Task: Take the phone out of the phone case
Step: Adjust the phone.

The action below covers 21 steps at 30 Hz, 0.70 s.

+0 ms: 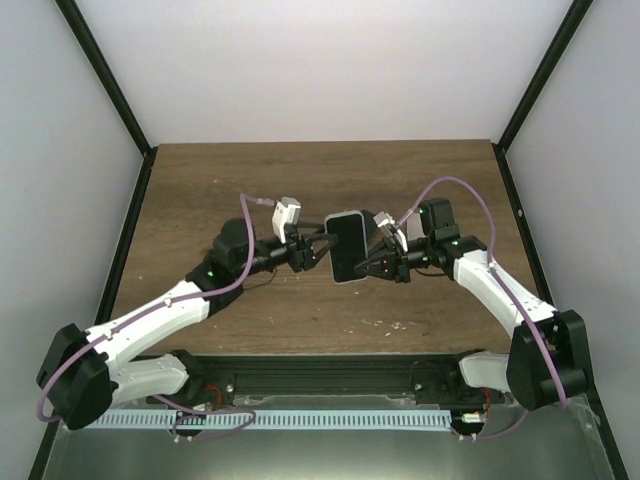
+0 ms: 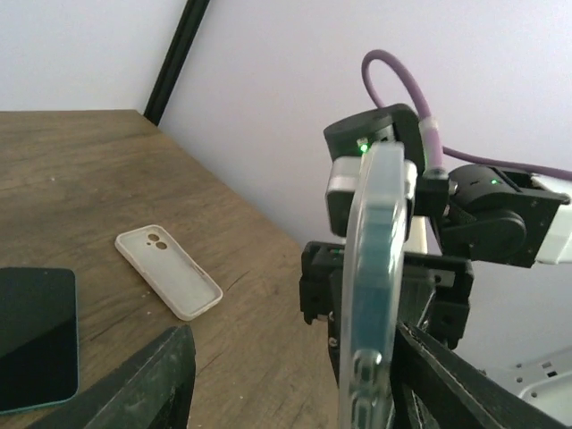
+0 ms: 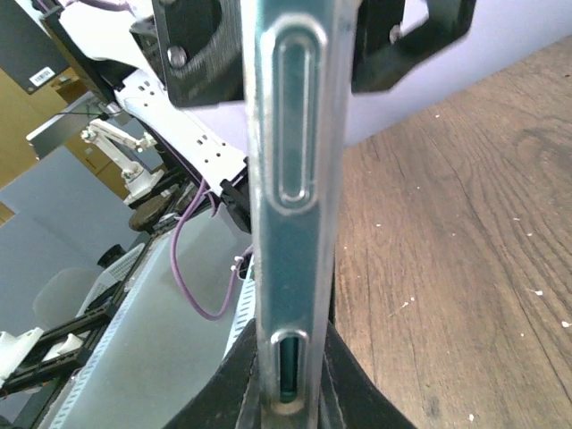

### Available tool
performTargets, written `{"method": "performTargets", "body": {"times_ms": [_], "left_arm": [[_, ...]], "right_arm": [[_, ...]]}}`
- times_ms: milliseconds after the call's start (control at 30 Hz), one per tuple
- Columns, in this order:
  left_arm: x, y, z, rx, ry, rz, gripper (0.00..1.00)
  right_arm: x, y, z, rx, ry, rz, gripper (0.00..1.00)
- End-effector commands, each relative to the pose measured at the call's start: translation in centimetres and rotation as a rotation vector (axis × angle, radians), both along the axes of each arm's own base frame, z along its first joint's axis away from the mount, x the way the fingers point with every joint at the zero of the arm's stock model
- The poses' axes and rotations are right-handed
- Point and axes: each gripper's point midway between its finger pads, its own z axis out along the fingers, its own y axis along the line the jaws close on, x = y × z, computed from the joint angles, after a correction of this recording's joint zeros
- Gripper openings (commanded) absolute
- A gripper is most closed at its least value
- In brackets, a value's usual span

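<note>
My right gripper is pinching the phone and case together at the case's side. My left gripper should hold them while my right gripper grabs the case's bottom corner (image 1: pixel 361 277).
A dark phone in a clear case (image 1: pixel 348 247) is held above the table's middle, between both grippers. In the right wrist view the cased phone (image 3: pixel 290 179) is edge-on, with teal showing through a slot. My right gripper (image 3: pixel 288 366) is shut on its edge, one finger on each face; in the top view it (image 1: pixel 372 262) is at the phone's right side. My left gripper (image 1: pixel 318 250) is at the phone's left side. In the left wrist view the left gripper (image 2: pixel 293 344) is open wide, and the cased phone (image 2: pixel 375 268) stands close against the right finger (image 2: pixel 447 380).
In the left wrist view a white empty phone case (image 2: pixel 168 271) and a dark phone with a teal edge (image 2: pixel 36 335) lie flat on the wooden table (image 2: pixel 80 170). Grey walls and black frame posts (image 1: pixel 105 80) surround the table.
</note>
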Motion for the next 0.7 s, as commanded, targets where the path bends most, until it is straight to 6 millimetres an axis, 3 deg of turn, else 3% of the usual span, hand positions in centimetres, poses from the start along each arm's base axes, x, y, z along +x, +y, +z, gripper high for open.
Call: {"method": "performTargets", "body": {"times_ms": [0, 333, 667], "left_arm": [[-1.2, -0.8, 0.8, 0.054, -0.001, -0.189, 0.58], [-1.6, -2.6, 0.6, 0.097, 0.016, -0.322, 0.36], [-1.8, -3.2, 0.0, 0.099, 0.03, -0.365, 0.23]], "right_arm": [[-0.1, 0.2, 0.4, 0.006, -0.077, 0.003, 0.01], [0.4, 0.3, -0.6, -0.022, -0.044, 0.004, 0.01], [0.4, 0.4, -0.7, -0.02, -0.037, 0.008, 0.01]]}}
